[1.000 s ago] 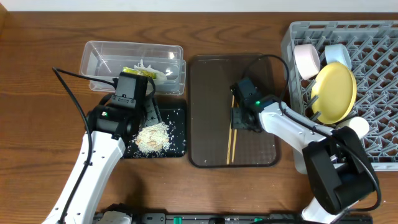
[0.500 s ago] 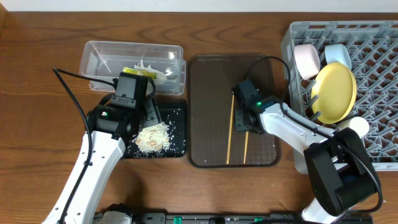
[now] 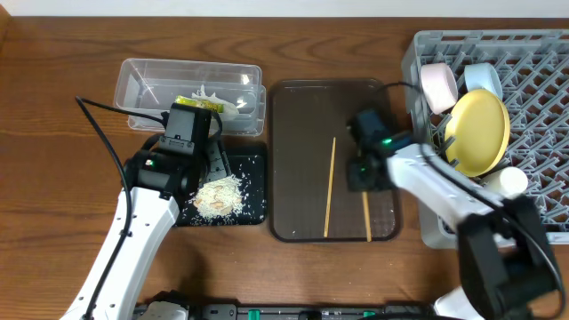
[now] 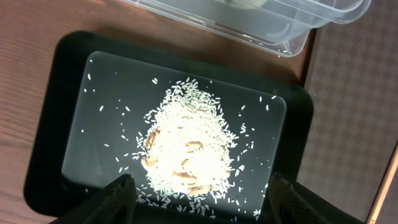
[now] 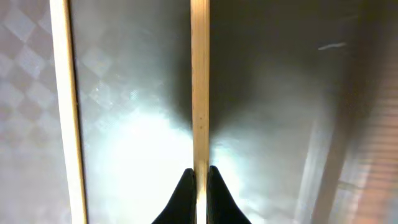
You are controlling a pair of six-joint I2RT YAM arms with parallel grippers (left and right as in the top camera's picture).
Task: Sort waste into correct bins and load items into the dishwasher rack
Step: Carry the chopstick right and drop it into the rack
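Observation:
My right gripper needs to release the wooden chopstick between the yellow plate and the grey rack's side (image 3: 441,178) by the brown tray. The chopstick is now held over the brown tray.
My right gripper (image 3: 362,176) is shut on one wooden chopstick (image 3: 365,218) over the brown tray (image 3: 298,116). In the right wrist view the fingertips (image 5: 199,177) pinch that chopstick (image 5: 199,87), and the other chopstick (image 5: 64,99) lies to its left. That second chopstick (image 3: 330,187) rests on the tray. My left gripper (image 4: 202,186) hangs open over the rice crumbs (image 4: 186,146) in the black tray (image 4: 56,99). A yellow-and-white wrapper (image 3: 210,102) lies in the clear tub (image 3: 147,76). The grey rack (image 3: 542,80) holds a pink bowl (image 3: 437,86), blue bowl (image 3: 484,76), yellow plate (image 3: 480,132) and white cup (image 3: 512,181).
The clear tub (image 4: 273,22) stands just behind the black tray (image 3: 253,191), and the brown tray's edge (image 4: 348,112) runs along its right side. The rack's wall (image 3: 416,98) rises close to the right of my right gripper. Bare wooden table (image 3: 53,178) lies to the left.
My right gripper has closed on one chopstick and carried it to the right, away from the other. The left arm has stayed put.

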